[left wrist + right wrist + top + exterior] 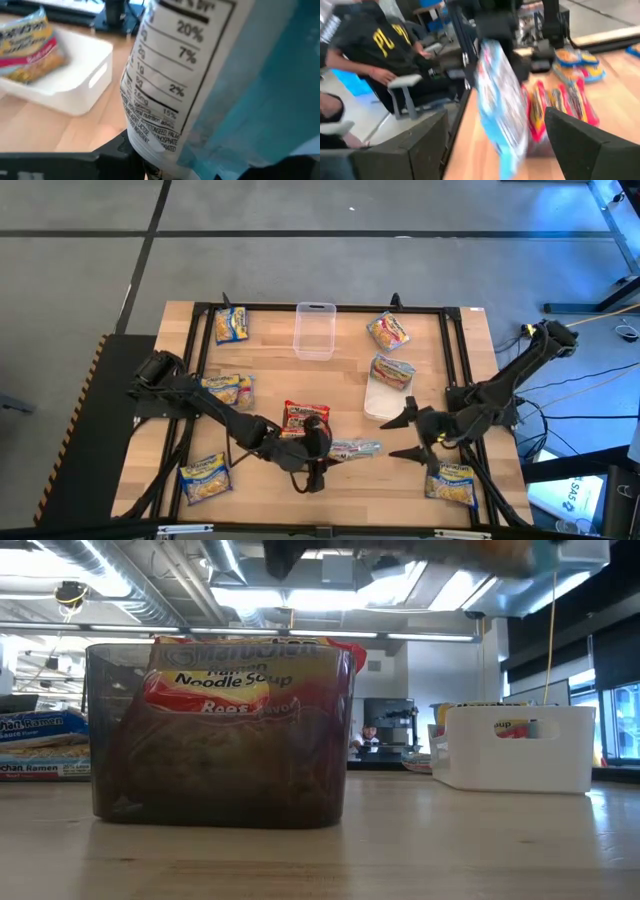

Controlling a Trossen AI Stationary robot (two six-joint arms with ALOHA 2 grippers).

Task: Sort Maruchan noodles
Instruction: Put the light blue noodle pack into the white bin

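Note:
Next, my right gripper closes on the loose end (373, 448) (508, 152) of the blue Maruchan noodle packet, because my left gripper has the packet's other end.
A blue-labelled Maruchan noodle packet (358, 448) is at the table's near middle with my left gripper (325, 450) shut on it; its back with the nutrition label (170, 80) fills the left wrist view. Just to its right, my right gripper (402, 436) stands open, its fingers just beyond the packet's free end without touching it. A red packet (215, 690) stands on edge in a grey container (305, 417). One packet (392, 370) stands inside a white container (380, 402). Several more packets lie flat on the table, such as one (231, 325) at the far left. My left gripper pinches the blue packet between its two fingers at the end nearest the left arm (150, 145). The fingers come about level from the table's left. The packet is turned on edge (500, 100) and sticks out from the fingers toward the right gripper.
An empty clear container (313, 330) stands at the far middle. Loose packets lie at the left (228, 388), near left (205, 477), near right (452, 483) and far right (388, 330). A black frame (200, 308) borders the table. A seated person (385, 55) is beyond the table.

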